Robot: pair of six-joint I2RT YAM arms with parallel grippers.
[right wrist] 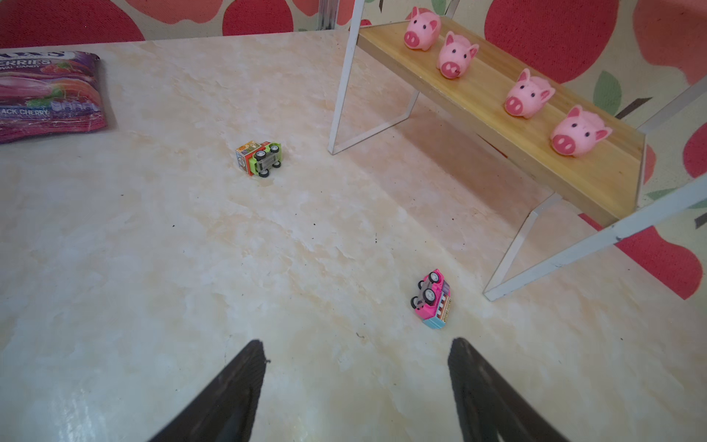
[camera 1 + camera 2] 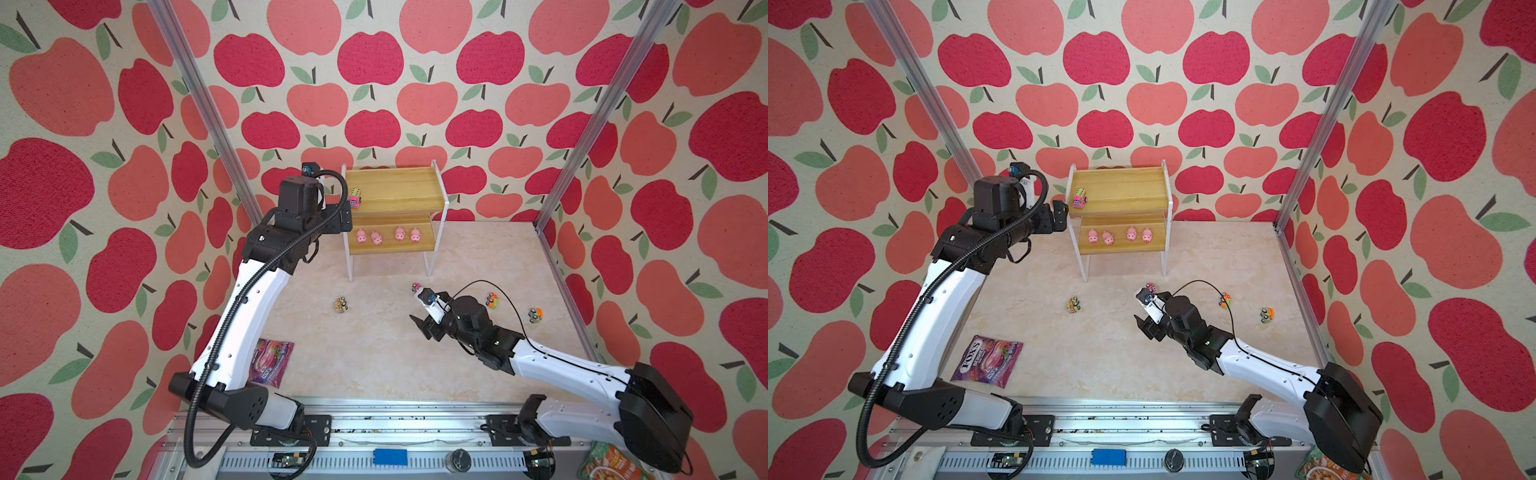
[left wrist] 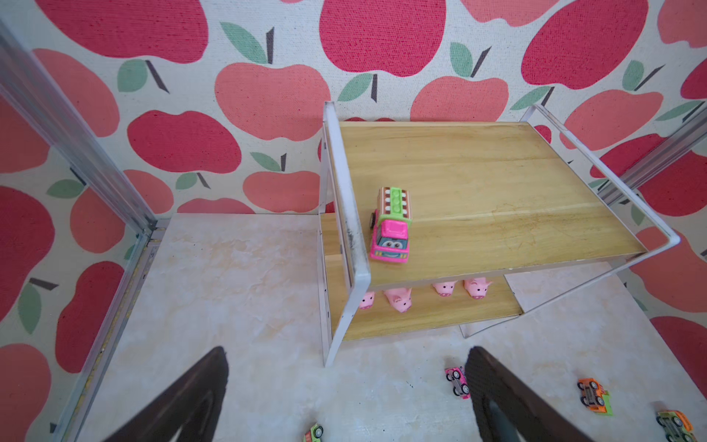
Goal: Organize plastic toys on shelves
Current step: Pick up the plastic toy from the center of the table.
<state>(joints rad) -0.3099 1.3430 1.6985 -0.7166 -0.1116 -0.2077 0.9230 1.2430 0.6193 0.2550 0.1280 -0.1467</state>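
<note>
The robot's right gripper should next move to the yellow-green truck that lies near the purple candy packet and close on the truck's cargo box (image 2: 341, 305) (image 1: 253, 158).
The shelves (image 2: 399, 185) stand at the back of the table. A pink truck (image 3: 390, 229) sits upright on the top board's left end, also seen in both top views (image 2: 355, 198) (image 2: 1079, 198). Several pink pigs (image 2: 376, 238) (image 1: 457, 59) line the lower board. My left gripper (image 3: 346, 352) (image 2: 1059, 214) hangs open and empty just left of the top board. On the table lie a yellow-green truck (image 2: 341, 305) (image 1: 259, 157), a blue-pink truck (image 2: 415, 287) (image 1: 432, 300), an orange-green truck (image 2: 493, 300) and one more truck (image 2: 536, 314). My right gripper (image 1: 356, 344) (image 2: 417, 309) is open and empty, close to the blue-pink truck.
A purple candy packet (image 2: 988, 360) lies flat at the front left of the table, by the left arm. A green food pouch (image 2: 611, 463) sits off the table at the front right. Metal posts (image 2: 552, 216) mark the back corners.
</note>
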